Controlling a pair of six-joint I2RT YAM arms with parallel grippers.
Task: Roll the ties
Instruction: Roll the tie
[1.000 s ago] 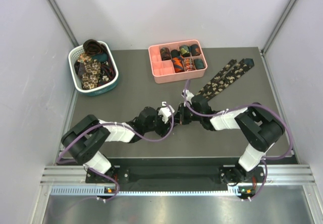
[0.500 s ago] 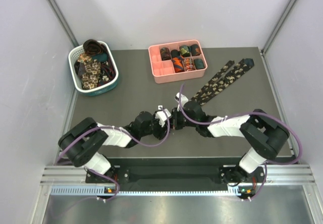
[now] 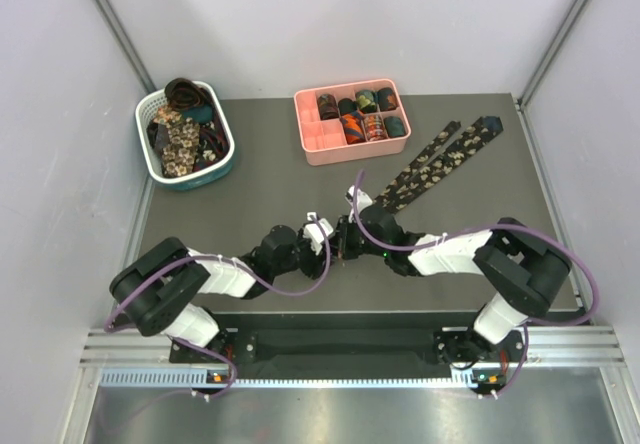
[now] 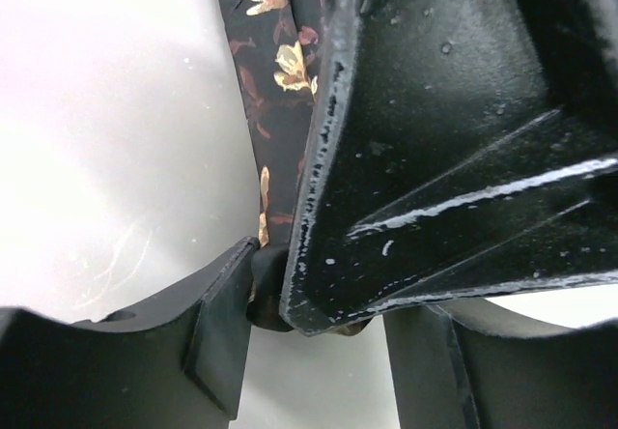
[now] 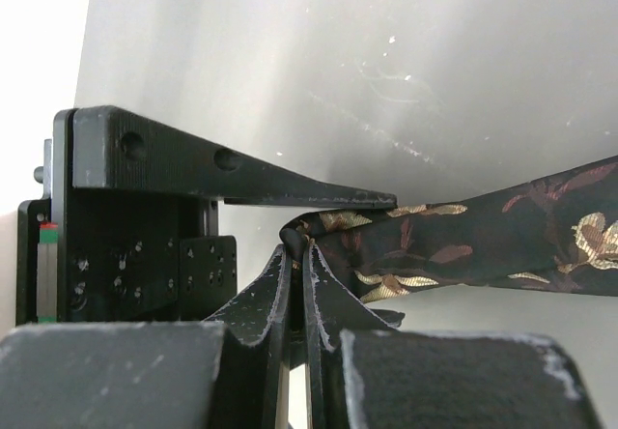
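Observation:
The tie's near end bunches around my right gripper's fingers, so my left gripper should open and then pinch the tie's fold (image 4: 267, 300) by its side edges once it lies flat.
A dark tie with beige floral print (image 3: 440, 159) lies folded double, running from the far right of the table toward the middle. My right gripper (image 3: 348, 236) is shut on its near folded end (image 5: 319, 228); the fingers (image 5: 290, 284) are pressed together on the fabric. My left gripper (image 3: 334, 243) faces it, jaws open on either side of that end and of the right gripper's finger (image 4: 435, 139). Its left finger (image 4: 222, 323) touches the tie's fold (image 4: 275, 110). Rolled ties (image 3: 365, 114) sit in the pink tray.
The pink divided tray (image 3: 320, 142) stands at the far middle. A white-and-teal basket (image 3: 190, 176) with several loose ties stands at the far left. Grey walls close in both sides of the dark table (image 3: 250, 194).
Both grippers have shifted together a little left and toward the near edge, dragging the tie's near end along. The right arm has stretched further left.

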